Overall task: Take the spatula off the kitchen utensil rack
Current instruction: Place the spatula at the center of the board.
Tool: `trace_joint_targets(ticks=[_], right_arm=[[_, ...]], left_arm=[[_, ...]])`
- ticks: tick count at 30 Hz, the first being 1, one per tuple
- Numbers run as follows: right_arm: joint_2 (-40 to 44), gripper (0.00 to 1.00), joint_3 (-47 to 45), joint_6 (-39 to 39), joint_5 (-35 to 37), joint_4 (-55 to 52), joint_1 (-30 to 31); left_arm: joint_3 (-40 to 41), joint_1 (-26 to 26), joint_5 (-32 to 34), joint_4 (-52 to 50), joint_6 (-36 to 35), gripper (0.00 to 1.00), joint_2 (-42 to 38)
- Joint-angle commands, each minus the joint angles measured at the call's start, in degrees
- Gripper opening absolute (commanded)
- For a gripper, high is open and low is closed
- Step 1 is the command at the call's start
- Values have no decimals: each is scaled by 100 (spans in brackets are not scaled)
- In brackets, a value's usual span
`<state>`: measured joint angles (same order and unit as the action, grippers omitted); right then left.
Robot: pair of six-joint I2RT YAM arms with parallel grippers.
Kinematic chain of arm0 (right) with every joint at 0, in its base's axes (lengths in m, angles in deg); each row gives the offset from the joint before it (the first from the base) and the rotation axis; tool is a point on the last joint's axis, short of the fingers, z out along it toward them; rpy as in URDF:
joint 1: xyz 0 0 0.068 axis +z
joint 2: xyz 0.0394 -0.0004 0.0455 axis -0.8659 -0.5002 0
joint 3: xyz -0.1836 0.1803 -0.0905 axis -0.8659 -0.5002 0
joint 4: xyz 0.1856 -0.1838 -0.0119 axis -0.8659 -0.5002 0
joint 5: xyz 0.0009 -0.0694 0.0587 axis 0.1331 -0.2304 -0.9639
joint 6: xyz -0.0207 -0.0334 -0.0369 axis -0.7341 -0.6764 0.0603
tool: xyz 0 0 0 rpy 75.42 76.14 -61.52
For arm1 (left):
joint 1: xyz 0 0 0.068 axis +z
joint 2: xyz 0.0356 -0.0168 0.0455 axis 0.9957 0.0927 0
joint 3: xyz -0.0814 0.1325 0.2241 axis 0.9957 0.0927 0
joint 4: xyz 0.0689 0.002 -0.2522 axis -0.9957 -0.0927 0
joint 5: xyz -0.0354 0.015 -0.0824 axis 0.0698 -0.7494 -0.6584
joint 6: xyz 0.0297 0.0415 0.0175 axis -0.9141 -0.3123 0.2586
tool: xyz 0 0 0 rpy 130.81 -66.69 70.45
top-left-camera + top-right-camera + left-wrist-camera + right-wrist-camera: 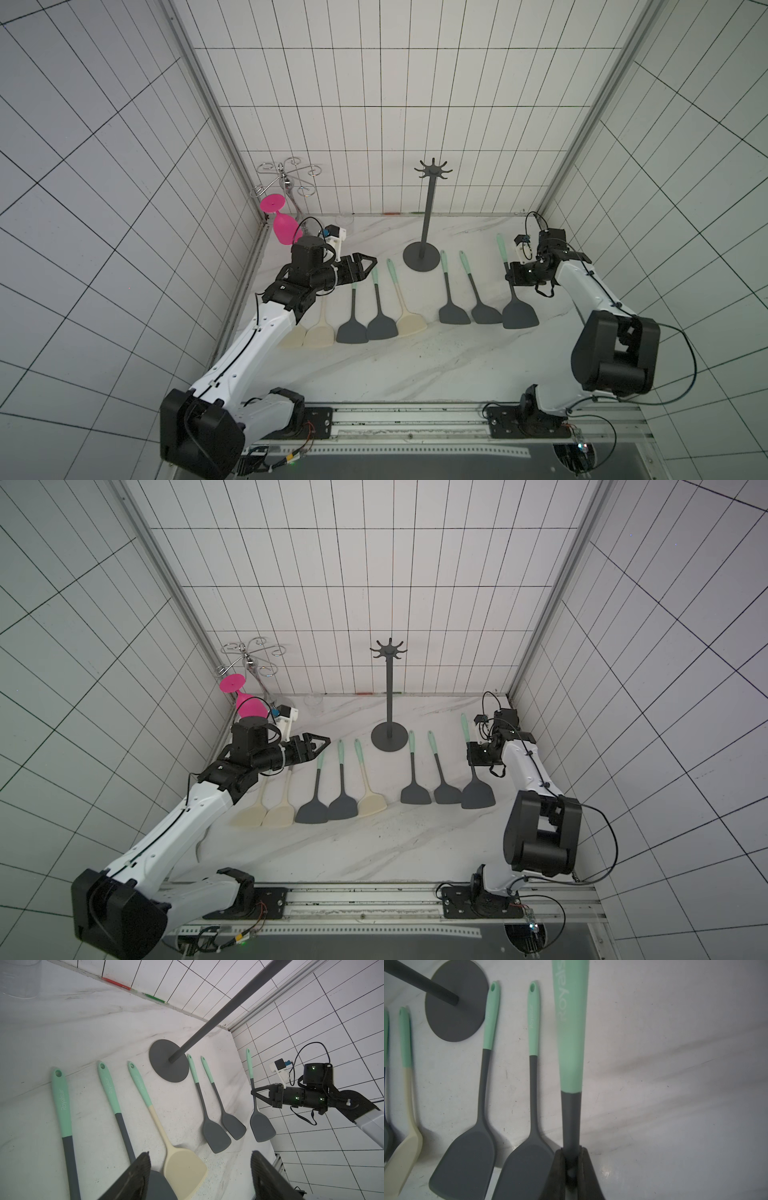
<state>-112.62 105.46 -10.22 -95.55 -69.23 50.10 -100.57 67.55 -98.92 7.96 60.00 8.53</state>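
Note:
The robot's right gripper should lay the grey spatula down flat on the table (512,289) (586,1117) beside the two grey spatulas nearest it.
The kitchen utensil rack (428,208), a dark grey pole on a round base (388,738), stands at the back middle, and its crown of hooks (432,168) is bare. My right gripper (508,275) (571,1150) is shut on the grey shaft of a spatula (518,315) (572,1043) with a mint handle, right of the rack. Its dark head is low, beside two others on the table. My left gripper (371,262) (200,1154) hangs open over the left row of spatulas and holds nothing.
Several more spatulas lie in a row: cream (320,332), cream, grey, grey (352,330) and cream (454,319). A chrome curly-armed holder (286,178) with a pink glass (284,228) stands at the back left. A clear glass (344,218) sits by the back wall.

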Motion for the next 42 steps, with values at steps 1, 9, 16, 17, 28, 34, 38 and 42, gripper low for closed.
trace_joint_targets(ticks=[1,9,16,17,28,34,38,42], right_arm=[[-303,0,471,-466,-37,-263,18],[-761,0,759,-642,-495,-393,-514],[-1359,0,1019,-692,-504,-434,-672],[-1459,0,1078,-705,-498,-434,-672],[-2060,5,1354,-431,-524,-435,-664],[-2068,42,1377,-268,-416,-400,-655],[-1937,53,1350,-249,-317,-375,-613],[-1597,56,1248,-203,-149,-313,-464]], left_arm=[[63,25,-97,8,-267,73,183],[-534,95,-640,-215,-256,71,1199],[-747,111,-851,-331,-233,70,1756],[-738,113,-836,-326,-246,70,1776],[-640,113,-711,-271,-299,69,1766],[-602,114,-676,-260,-347,69,1715],[-589,113,-686,-255,-358,69,1687],[-618,115,-596,-295,-434,69,1589]])
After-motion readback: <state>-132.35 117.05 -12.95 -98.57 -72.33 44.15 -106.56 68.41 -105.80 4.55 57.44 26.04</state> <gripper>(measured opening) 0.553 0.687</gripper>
